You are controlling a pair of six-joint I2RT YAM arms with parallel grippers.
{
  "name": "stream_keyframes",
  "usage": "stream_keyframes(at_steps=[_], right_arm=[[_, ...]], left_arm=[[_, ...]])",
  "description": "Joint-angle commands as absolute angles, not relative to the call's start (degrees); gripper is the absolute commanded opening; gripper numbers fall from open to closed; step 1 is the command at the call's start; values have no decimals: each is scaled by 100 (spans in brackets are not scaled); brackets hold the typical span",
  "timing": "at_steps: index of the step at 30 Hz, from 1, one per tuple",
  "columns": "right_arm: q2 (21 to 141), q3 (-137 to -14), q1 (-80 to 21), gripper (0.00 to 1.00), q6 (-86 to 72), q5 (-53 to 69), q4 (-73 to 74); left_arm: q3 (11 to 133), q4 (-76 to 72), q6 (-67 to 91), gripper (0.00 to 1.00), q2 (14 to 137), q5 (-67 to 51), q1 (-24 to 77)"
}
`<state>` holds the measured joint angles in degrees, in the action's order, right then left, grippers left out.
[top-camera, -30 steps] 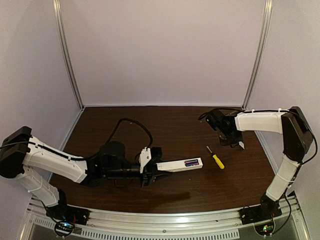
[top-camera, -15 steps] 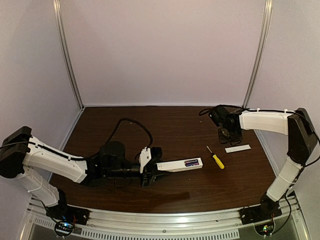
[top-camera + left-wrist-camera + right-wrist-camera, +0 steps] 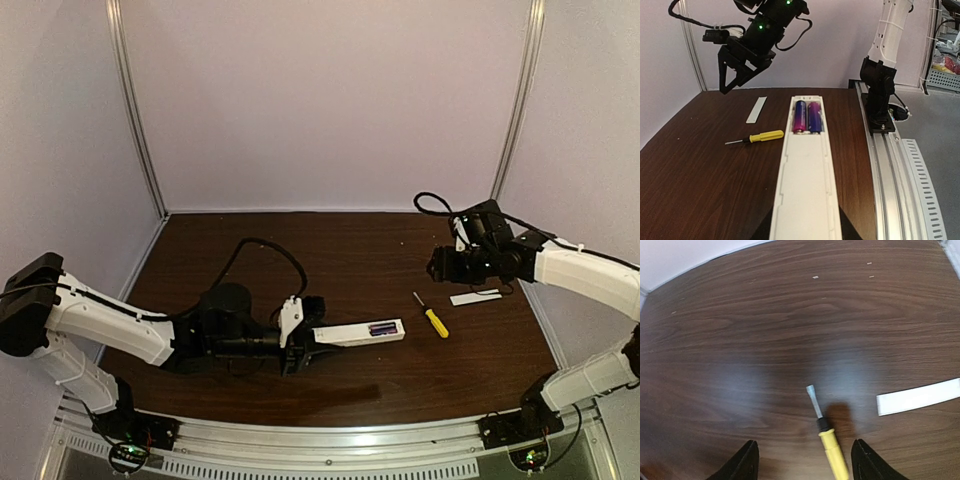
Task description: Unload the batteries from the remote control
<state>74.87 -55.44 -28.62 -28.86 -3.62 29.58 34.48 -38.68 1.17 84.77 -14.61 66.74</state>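
My left gripper is going to let go of the white remote control on the bare table [image 3: 349, 363] between the screwdriver and the metal rail.
The white remote control [image 3: 358, 332] is held face down above the middle of the table, its compartment uncovered. Two purple-blue batteries [image 3: 382, 326] sit side by side in it near the right end. My left gripper [image 3: 303, 336] is shut on the remote's left end. In the left wrist view the remote [image 3: 805, 180] runs out from between the dark fingers, and the batteries [image 3: 807, 116] lie at its far end. My right gripper [image 3: 442, 268] hangs open above the table with nothing in it. Its fingertips [image 3: 747, 462] frame a yellow-handled screwdriver [image 3: 833, 449] lying below.
The screwdriver [image 3: 432, 316] lies right of the remote. A thin white cover strip [image 3: 475, 297] lies flat beyond it, near the right edge, and shows in the right wrist view [image 3: 917, 396]. A metal rail [image 3: 890, 150] runs along the table's near edge.
My right gripper has opened and let the white cover strip drop flat onto the table. It then swung around to hang over the screwdriver. The left arm and remote have not moved.
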Motion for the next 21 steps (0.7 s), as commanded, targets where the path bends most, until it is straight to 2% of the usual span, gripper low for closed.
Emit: stream_keyframes(at_steps=[1, 6, 10, 15, 21], right_arm=[[6930, -4783, -2839, 66, -3188, 1895, 1855], [6384, -3817, -2863, 71, -3965, 3689, 457], [6074, -3389, -2979, 76, -4366, 4145, 20], [5618, -3220, -3027, 82, -4382, 3697, 310], [5130, -3290, -3045, 90, -4081, 2024, 1534]], left_arm=[[3499, -4005, -145, 0, 8444, -1669, 6674], [3478, -3993, -291, 0, 8477, -1704, 6680], [3430, -4012, -396, 0, 8455, -1654, 6675], [3428, -4077, -439, 0, 8649, -1379, 6676], [3670, -4008, -498, 0, 9253, -1258, 6582]])
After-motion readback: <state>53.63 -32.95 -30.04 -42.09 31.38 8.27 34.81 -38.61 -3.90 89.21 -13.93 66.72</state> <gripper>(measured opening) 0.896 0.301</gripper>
